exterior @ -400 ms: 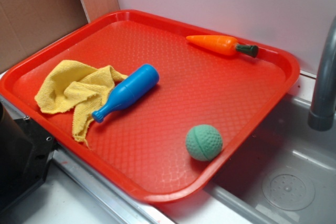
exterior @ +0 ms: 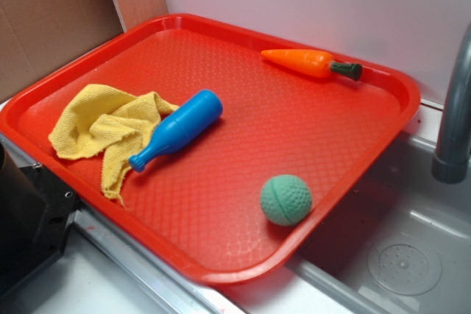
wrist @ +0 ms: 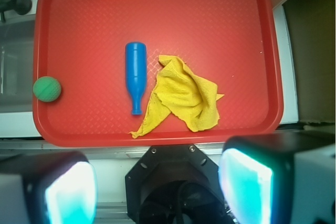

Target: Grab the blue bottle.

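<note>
My gripper is to go to the blue bottle next and close on the wide body (exterior: 200, 113) (wrist: 136, 55) near the bottle's base, at the end opposite its neck.
The blue bottle (exterior: 178, 130) lies on its side on the red tray (exterior: 346, 152), neck towards the front left, base towards the middle. Its neck end lies right beside a crumpled yellow cloth (exterior: 107, 131). In the wrist view the bottle (wrist: 135, 74) lies neck down, just left of the cloth (wrist: 184, 95). My gripper (wrist: 157, 190) is open and empty, high above the tray's near edge, its two pads wide apart. It is not in the exterior view; only the robot's black base (exterior: 26, 226) shows at the lower left.
An orange carrot (exterior: 309, 62) lies at the tray's far edge, and a green ball (exterior: 285, 199) near its right front. A grey tap (exterior: 456, 108) and a sink (exterior: 405, 255) stand to the right. Brown board and a white wall stand behind.
</note>
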`<state>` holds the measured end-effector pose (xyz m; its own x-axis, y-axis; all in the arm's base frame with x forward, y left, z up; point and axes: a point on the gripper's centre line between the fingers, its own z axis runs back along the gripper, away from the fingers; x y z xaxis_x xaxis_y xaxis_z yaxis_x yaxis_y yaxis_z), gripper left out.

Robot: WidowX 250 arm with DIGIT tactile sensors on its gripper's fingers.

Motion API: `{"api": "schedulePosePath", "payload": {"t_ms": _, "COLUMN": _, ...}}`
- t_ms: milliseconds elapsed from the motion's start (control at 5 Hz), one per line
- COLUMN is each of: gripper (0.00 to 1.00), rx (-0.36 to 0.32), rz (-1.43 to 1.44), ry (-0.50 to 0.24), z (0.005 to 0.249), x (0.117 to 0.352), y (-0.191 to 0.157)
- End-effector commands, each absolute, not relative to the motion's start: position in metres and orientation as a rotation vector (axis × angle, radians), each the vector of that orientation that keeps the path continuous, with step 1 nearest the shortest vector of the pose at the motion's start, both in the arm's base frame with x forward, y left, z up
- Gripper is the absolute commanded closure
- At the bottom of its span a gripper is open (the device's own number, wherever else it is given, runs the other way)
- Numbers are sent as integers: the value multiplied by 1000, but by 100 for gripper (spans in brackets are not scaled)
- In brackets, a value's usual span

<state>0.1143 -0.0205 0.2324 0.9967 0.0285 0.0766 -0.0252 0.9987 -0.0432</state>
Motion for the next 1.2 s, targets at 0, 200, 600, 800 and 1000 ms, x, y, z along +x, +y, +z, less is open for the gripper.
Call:
{"api": "schedulePosePath", "payload": {"t_ms": 0, "gripper": 0, "rx": -107, "rz": 253, "ry": -178, "z": 217, "x": 146, "y": -12}}
{"api": "schedulePosePath", "payload": {"t_ms": 200, "gripper": 0, "rx": -129, "rz": 330, "ry": -176, "z": 193, "x": 169, "y": -10}}
{"api": "schedulePosePath", "payload": {"t_ms": 600, "gripper": 0, "rx": -124, "rz": 371, "ry": -127, "z": 129, "x": 207, "y": -20}}
{"api": "schedulePosePath", "payload": {"t_ms": 800, "gripper": 0, "rx": -86, "rz": 359, "ry": -132, "z": 102, "x": 220, "y": -26}}
{"api": "schedulePosePath", "payload": {"t_ms": 1000, "gripper": 0, "rx": -56, "rz": 292, "ry": -115, "z": 73, "x": 232, "y": -41}}
